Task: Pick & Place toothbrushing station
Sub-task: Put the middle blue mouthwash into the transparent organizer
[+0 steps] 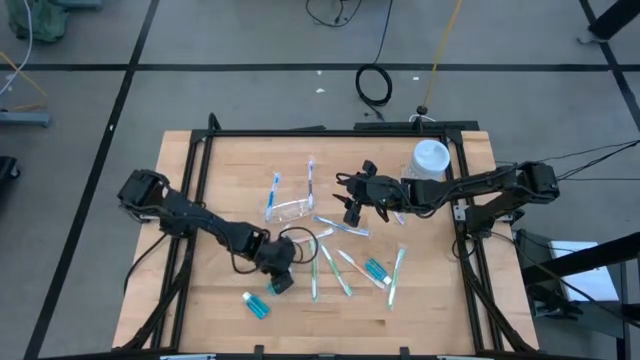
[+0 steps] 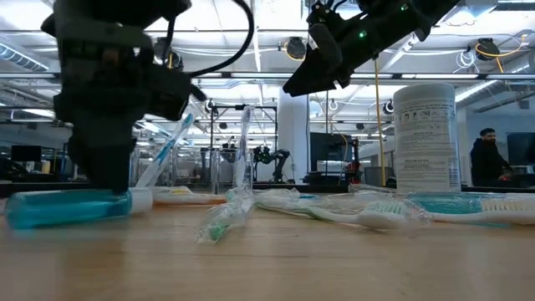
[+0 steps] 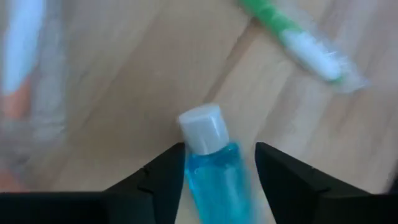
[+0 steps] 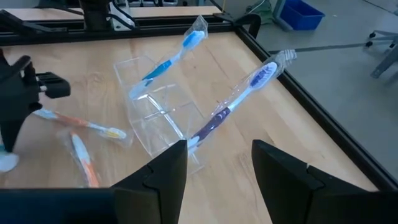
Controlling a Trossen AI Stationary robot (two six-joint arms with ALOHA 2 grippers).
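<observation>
Next, my left gripper grips the white cap [image 2: 141, 200] before it stands the tube in the clear plastic cup, because its fingers now straddle the teal-blue tube's body below its cap.
My left gripper [image 1: 279, 278] is open and low over the table; its fingers stand on either side of a teal-blue tube [image 3: 211, 180] that lies flat with its white cap [image 3: 201, 127] pointing away from the gripper. A second tube [image 1: 257, 303] lies nearer the front edge and a third tube [image 1: 375, 268] lies to the right. The clear plastic cup [image 4: 155, 112] stands upright with a blue toothbrush [image 4: 171, 56] and a purple toothbrush [image 4: 239, 96] sticking out. My right gripper [image 1: 352, 212] is open above the table, just right of the cup [image 1: 290, 208].
Several wrapped toothbrushes lie loose on the wooden table, such as a green one [image 1: 330, 270], another [image 1: 396, 275] and orange ones [image 4: 81, 124]. A tall white lidded container [image 1: 430, 160] stands at the back right. A black frame [image 1: 330, 131] borders the table. A person [image 2: 489, 159] stands far behind.
</observation>
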